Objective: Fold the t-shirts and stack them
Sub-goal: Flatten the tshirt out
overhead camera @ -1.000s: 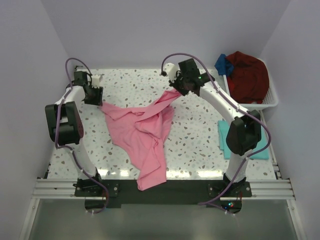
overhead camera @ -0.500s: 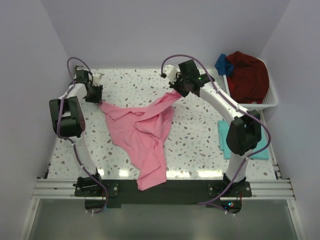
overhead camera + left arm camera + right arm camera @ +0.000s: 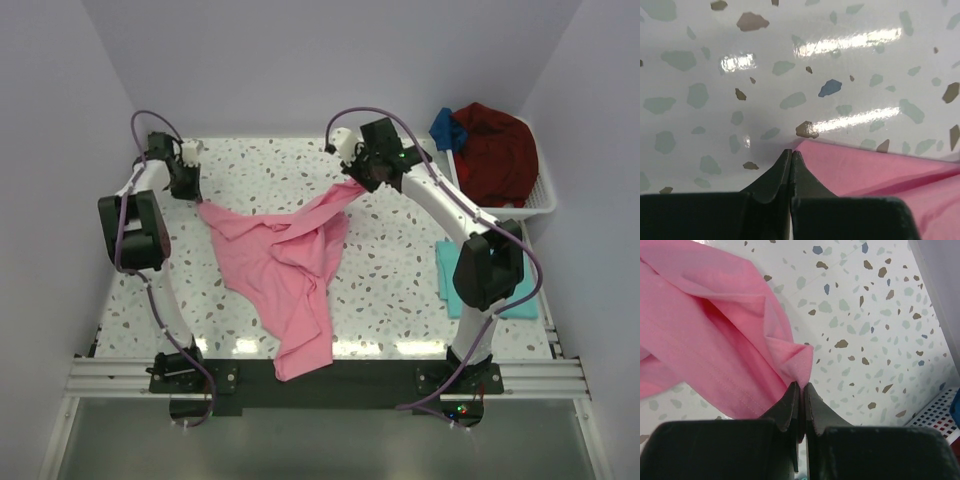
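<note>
The robot's right gripper will release the pink t-shirt's corner on the speckled tabletop (image 3: 404,173) (image 3: 905,347) between the back wall and the teal t-shirt. The pink shirt now lies crumpled across the table.
The pink t-shirt (image 3: 285,265) lies crumpled across the table, with its lower end hanging over the front edge. My left gripper (image 3: 193,195) is at the far left, shut, with the shirt's left corner (image 3: 865,170) right at its fingertips (image 3: 791,152). My right gripper (image 3: 357,185) is at the far centre, shut on a bunched fold of the shirt (image 3: 715,330), which rises between its tips (image 3: 801,385). A folded teal t-shirt (image 3: 445,275) lies at the right, partly hidden by the right arm. Dark red (image 3: 495,150) and blue (image 3: 447,128) garments lie in a basket.
A white basket (image 3: 545,200) stands at the back right corner; its corner also shows in the right wrist view (image 3: 935,415). Walls close in the table at the left, back and right. The speckled tabletop (image 3: 270,165) shows between the two grippers.
My left gripper has moved slightly left and back, drawing the shirt's left corner with it. The right gripper has hardly moved.
</note>
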Available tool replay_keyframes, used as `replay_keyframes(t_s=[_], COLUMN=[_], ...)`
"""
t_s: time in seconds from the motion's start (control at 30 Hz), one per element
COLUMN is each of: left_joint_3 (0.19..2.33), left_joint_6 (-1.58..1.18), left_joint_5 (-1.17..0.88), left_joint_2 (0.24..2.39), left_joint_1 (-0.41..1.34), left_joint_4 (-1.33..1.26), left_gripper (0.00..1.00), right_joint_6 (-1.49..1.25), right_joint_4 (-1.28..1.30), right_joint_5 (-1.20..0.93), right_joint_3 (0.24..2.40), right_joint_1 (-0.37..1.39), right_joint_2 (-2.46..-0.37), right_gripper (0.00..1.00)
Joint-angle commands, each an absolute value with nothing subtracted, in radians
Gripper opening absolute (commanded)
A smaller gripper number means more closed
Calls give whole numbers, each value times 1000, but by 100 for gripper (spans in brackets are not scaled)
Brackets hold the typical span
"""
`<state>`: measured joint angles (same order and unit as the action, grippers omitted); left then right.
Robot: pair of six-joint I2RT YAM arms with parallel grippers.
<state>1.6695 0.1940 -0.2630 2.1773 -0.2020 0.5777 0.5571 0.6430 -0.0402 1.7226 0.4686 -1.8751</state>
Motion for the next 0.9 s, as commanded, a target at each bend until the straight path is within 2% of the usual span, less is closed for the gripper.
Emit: replay_keyframes(t_s=[0.0, 0.13, 0.37, 0.6, 0.87], left_joint_3=[1843, 1968, 1962, 2118, 2089], left_joint_6=[164, 134, 83, -72, -241], left_joint_5=[-394, -436, -514, -594, -618], left_joint_2=[2154, 2128, 2010, 1875, 1654], left_joint_1=[-245, -262, -288, -348, -414], left_joint_4=[617, 652, 598, 526, 318], left_gripper=[0, 0, 0, 0, 0], right_joint_6=[545, 537, 526, 483, 492], right_joint_4=[626, 614, 589, 542, 463], right_joint_5=[-22, -18, -9, -2, 35], right_joint_3=[1787, 1830, 1851, 1982, 2016], right_joint_1=[443, 420, 407, 345, 336], right_joint_2=[-1803, -1787, -1737, -1662, -1508], right_gripper=[0, 0, 0, 0, 0])
